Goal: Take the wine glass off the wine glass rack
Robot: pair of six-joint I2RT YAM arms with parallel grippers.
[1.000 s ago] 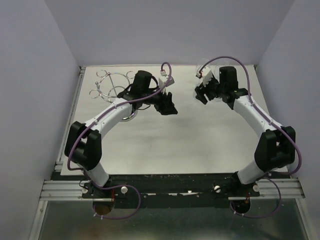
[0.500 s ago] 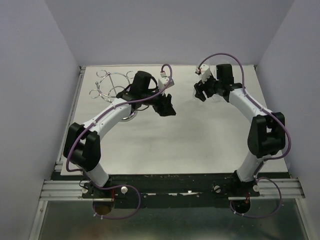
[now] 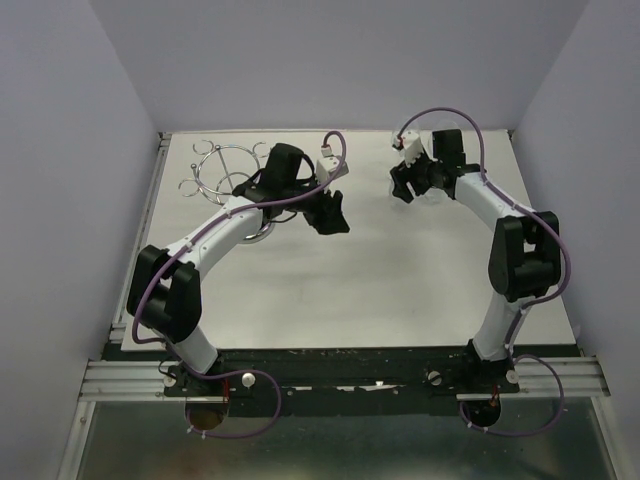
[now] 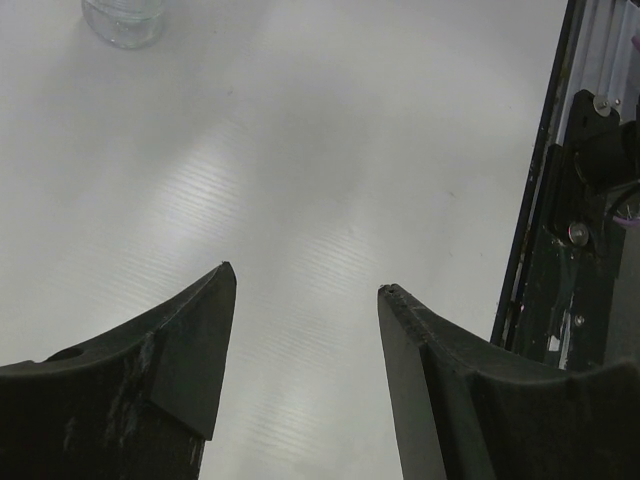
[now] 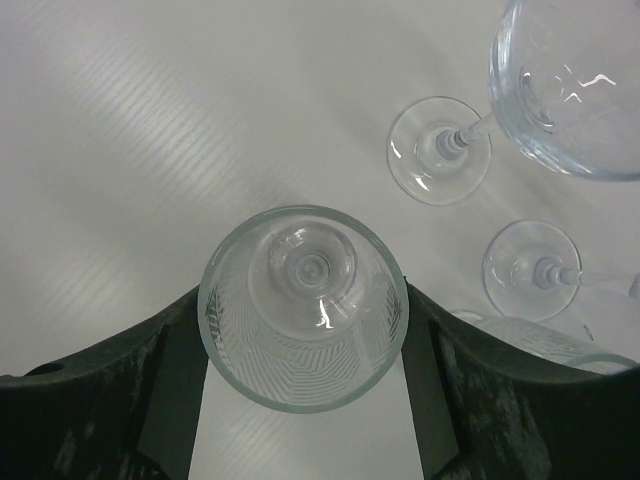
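Note:
The other clear stemmed glasses are standing together. Next, my right gripper puts the wine glass, now upright between its fingers, down on the table (image 3: 401, 191) (image 5: 354, 230) close beside them.
The wine glass (image 5: 303, 305), clear with etched lines, stands upright between my right gripper's fingers (image 5: 180, 360), and both pads touch its bowl. I look down into it and see its foot through the bowl. I cannot tell whether the foot rests on the table. In the top view my right gripper (image 3: 404, 185) is at the back right. The wine glass rack (image 3: 222, 170), a chrome wire stand, is at the back left with no glass showing on it. My left gripper (image 3: 333, 215) hangs to the right of it, open and empty (image 4: 307, 280).
Three more clear stemmed glasses stand close to the right of the held one, a foot (image 5: 440, 150) with its bowl (image 5: 570, 85), another foot and another bowl (image 5: 532, 270). A small clear glass (image 4: 125, 18) shows far off in the left wrist view. The table's edge rail (image 4: 560, 230) is at that view's right.
My right arm's elbow has swung inward and toward the back wall while its gripper stayed near the same spot. My left gripper drifted slightly left.

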